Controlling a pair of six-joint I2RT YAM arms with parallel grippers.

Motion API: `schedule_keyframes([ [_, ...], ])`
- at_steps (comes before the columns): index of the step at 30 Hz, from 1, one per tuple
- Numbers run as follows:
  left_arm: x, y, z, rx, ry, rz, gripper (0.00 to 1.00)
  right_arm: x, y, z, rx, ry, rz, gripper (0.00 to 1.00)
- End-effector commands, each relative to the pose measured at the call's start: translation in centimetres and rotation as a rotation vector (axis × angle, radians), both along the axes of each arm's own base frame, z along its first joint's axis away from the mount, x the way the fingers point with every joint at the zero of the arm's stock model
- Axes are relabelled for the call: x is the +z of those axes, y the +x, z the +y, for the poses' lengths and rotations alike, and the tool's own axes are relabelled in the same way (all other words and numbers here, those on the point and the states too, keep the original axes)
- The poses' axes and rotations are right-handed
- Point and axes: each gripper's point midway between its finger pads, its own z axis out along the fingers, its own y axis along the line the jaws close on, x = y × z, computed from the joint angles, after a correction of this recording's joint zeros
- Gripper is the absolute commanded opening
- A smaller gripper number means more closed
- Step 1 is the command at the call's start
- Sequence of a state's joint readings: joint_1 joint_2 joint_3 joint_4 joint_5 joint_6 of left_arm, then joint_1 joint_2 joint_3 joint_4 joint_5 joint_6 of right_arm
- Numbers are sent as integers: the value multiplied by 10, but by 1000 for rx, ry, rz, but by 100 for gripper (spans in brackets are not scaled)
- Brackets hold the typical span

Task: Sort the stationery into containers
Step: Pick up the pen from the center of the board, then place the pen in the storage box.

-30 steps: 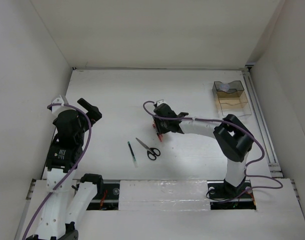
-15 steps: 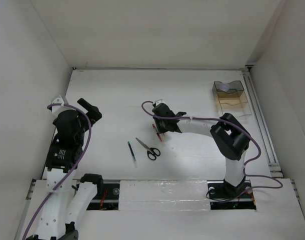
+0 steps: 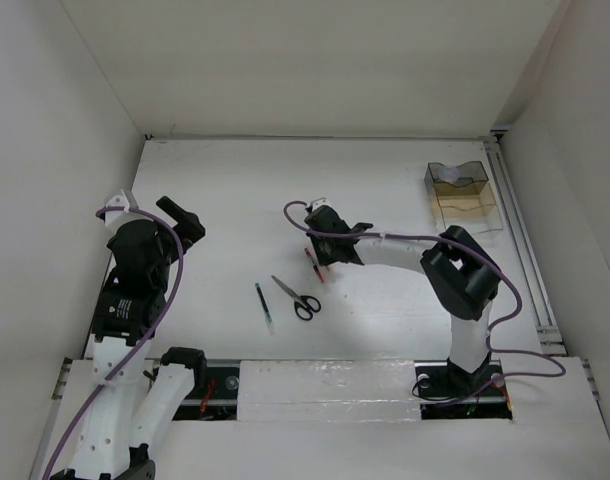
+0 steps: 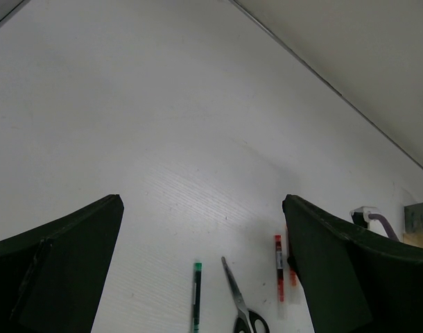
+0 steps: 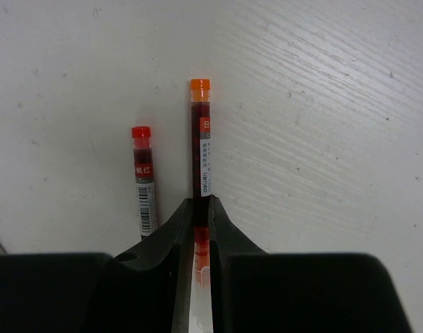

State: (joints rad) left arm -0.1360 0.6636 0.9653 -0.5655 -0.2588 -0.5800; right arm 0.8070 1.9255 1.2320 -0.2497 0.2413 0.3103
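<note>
I will use my right gripper to set the orange-capped red pen down in the tan middle section of the smoky-brown container (image 3: 461, 197).
My right gripper (image 5: 201, 209) is shut on an orange-capped red pen (image 5: 200, 139) that lies on the table, the jaws pinching its barrel. A second, red-capped pen (image 5: 143, 182) lies loose just to its left. From above, the right gripper (image 3: 322, 247) sits mid-table with a red pen (image 3: 314, 267) poking out below it. Black-handled scissors (image 3: 297, 297) and a thin dark pen (image 3: 265, 306) lie to the lower left. The smoky-brown container (image 3: 465, 200) stands at the far right with a pale roll (image 3: 448, 177) inside. My left gripper (image 4: 202, 202) hangs open over bare table, holding nothing.
In the left wrist view the dark pen (image 4: 196, 291) has a green cap, and the scissors (image 4: 236, 302) and red-capped pen (image 4: 278, 267) lie to the right of it. White walls enclose the table on three sides. A metal rail (image 3: 525, 250) runs along the right edge.
The right gripper's jaws have closed onto the orange-capped pen after shifting slightly left. The left arm has not moved.
</note>
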Motion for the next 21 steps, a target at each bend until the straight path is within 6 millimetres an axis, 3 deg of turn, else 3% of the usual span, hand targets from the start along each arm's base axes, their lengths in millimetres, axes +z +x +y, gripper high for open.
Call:
schedule_keyframes([
  [1, 10, 3, -2, -12, 3, -43, 100, 19, 18, -24, -74, -25, -36, 0],
  [3, 10, 3, -2, -12, 3, -43, 100, 37, 34, -41, -129, -4, -71, 0],
  [4, 10, 3, -2, -12, 3, -43, 100, 60, 42, -49, -176, 31, -117, 0],
  [5, 10, 3, -2, -12, 3, -43, 100, 69, 46, -59, -205, 34, -137, 0],
  [6, 10, 3, -2, -12, 3, -43, 100, 78, 55, -78, -263, 46, -154, 0],
  [7, 10, 3, -2, -12, 3, -43, 100, 103, 62, -87, -291, 89, -203, 0],
  [8, 10, 3, -2, -12, 3, -43, 100, 113, 67, -98, -337, 120, -217, 0],
  [9, 10, 3, -2, -12, 3, -43, 100, 125, 81, -122, -411, 147, -243, 0],
  [12, 10, 3, -2, -12, 3, -43, 100, 161, 99, -165, -593, 278, -316, 0],
  [13, 10, 3, -2, -12, 3, -43, 100, 163, 107, -194, -671, 323, -328, 0],
  [14, 8, 5, -2, -12, 4, -34, 100, 178, 112, -206, -707, 380, -355, 0],
  [16, 8, 5, -4, -22, 4, -34, 100, 185, 123, -238, -810, 486, -365, 0],
  [21, 8, 4, -7, -32, 4, -34, 100, 197, 138, -285, -986, 629, -395, 0],
])
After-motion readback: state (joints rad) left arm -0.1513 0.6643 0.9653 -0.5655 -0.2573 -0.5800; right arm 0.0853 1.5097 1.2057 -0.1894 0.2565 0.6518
